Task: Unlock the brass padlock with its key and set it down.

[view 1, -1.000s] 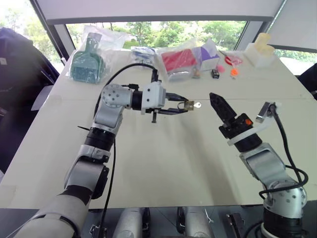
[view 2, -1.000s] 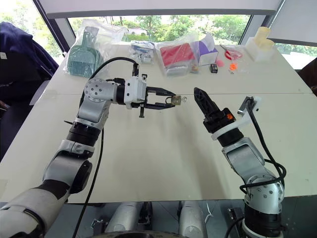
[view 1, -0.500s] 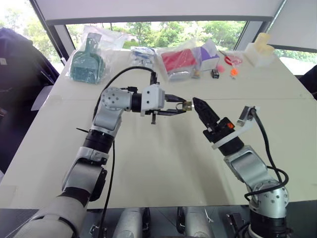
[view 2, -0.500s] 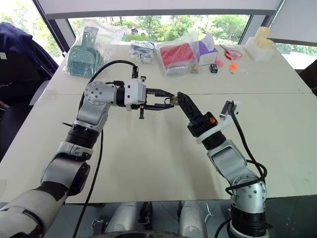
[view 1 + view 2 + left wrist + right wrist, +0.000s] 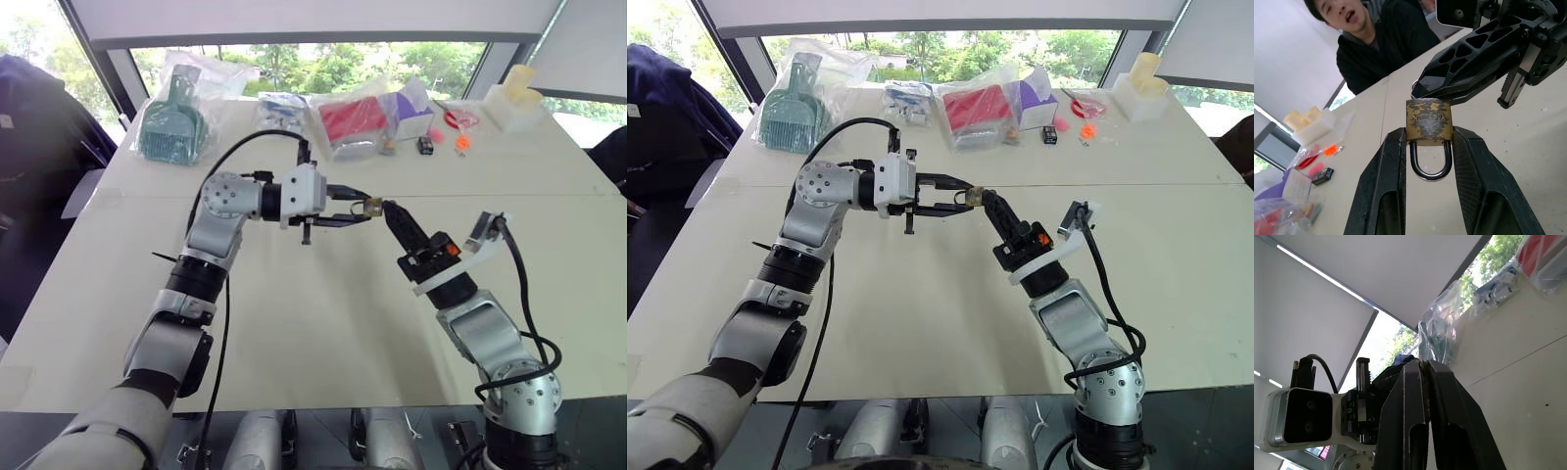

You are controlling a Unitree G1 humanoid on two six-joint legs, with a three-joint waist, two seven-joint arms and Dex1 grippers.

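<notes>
The robot's right gripper pinches only the key at the padlock's end, so it should open and grip the padlock's body (image 5: pixel 1429 120) before the left gripper releases the padlock.
The brass padlock (image 5: pixel 1428 124) hangs above the table, its silver shackle between the fingers (image 5: pixel 1386 171) of my left gripper (image 5: pixel 367 208), which is shut on it and points level toward the right arm. My right gripper (image 5: pixel 389 209) comes in from the right, and its shut fingertips (image 5: pixel 1449 81) meet the end of the padlock's body. The key sits there, almost wholly hidden between those tips; just a silvery sliver (image 5: pixel 1414 83) shows.
Along the table's far edge lie a bagged green tool (image 5: pixel 171 122), a red packet (image 5: pixel 353 119), a purple box (image 5: pixel 411 108), a small black box (image 5: pixel 425 145) and a white container (image 5: pixel 514 103). A person in dark clothes (image 5: pixel 1381 44) is at the table's right end.
My right gripper has swung left from open space to the padlock's key end and shut there. The left gripper and padlock have kept still.
</notes>
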